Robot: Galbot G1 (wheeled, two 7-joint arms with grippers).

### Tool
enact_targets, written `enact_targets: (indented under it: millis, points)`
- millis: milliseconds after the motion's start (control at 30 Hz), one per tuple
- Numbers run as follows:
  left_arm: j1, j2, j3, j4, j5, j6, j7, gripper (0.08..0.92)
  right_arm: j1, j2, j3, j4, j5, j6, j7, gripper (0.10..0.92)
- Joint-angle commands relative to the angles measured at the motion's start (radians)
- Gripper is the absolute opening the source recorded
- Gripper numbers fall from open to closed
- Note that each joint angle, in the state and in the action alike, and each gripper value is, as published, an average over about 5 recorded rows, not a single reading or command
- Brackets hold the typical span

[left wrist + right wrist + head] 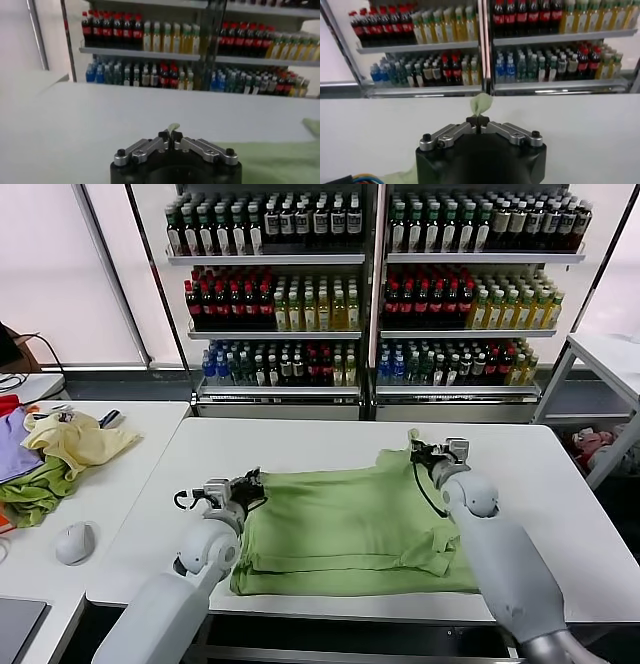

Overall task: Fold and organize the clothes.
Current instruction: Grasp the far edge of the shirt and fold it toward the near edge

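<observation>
The shirt's far corner is to go on its side edge (252,537) by my left arm, just beyond the near crease. My left gripper will let go of it there.
The light green shirt (350,524) lies folded over on the white table (300,439), spread between my two arms. My left gripper (250,481) is shut on the shirt's far left corner; a green tip (172,127) sticks out between its fingertips. My right gripper (420,447) is shut on the far right corner; a green tuft (481,102) stands above its closed jaws. Both grippers are raised above the table, holding up the cloth's far edge. The print and buttons are hidden.
A side table on the left holds a pale yellow garment (78,439), purple and darker green garments (30,484) and a grey mouse (75,541). Shelves of bottles (370,284) stand behind the table. A second table (610,354) stands at the right.
</observation>
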Motion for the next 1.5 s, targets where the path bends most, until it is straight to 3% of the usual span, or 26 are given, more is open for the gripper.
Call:
enact_targets:
  millis: [33,400,767,867,1033,1200,1500]
  points:
    - [0.158,0.065,-0.034,-0.264,-0.02,-0.017,0.001,0.099,-0.322,-0.068,0.172,0.405,0.007,-0.01,-0.001,0.112]
    - [0.3,0.1,-0.043,-0.316,0.033,0.005,0.004,0.099,-0.646,-0.057,0.366,0.595,0.006,-0.02,-0.001,0.112]
    - [0.321,0.106,-0.035,-0.271,0.117,0.037,0.019,0.103,-0.651,-0.006,0.337,0.542,-0.061,-0.054,0.028,0.112]
    - [0.326,0.104,-0.033,-0.286,0.146,0.039,0.025,0.146,-0.64,0.003,0.323,0.541,-0.081,-0.057,0.024,0.12]
    - [0.364,0.091,-0.046,-0.342,0.231,0.022,0.013,0.285,-0.653,0.006,0.316,0.575,-0.113,-0.037,0.012,0.237]
    - [0.45,0.01,-0.054,-0.391,0.307,0.001,-0.064,0.432,-0.68,0.004,0.325,0.613,-0.12,-0.026,0.01,0.384]
    - [0.492,-0.153,-0.041,-0.275,0.449,0.003,-0.148,0.692,-0.694,-0.005,0.329,0.63,-0.119,-0.02,0.009,0.644]
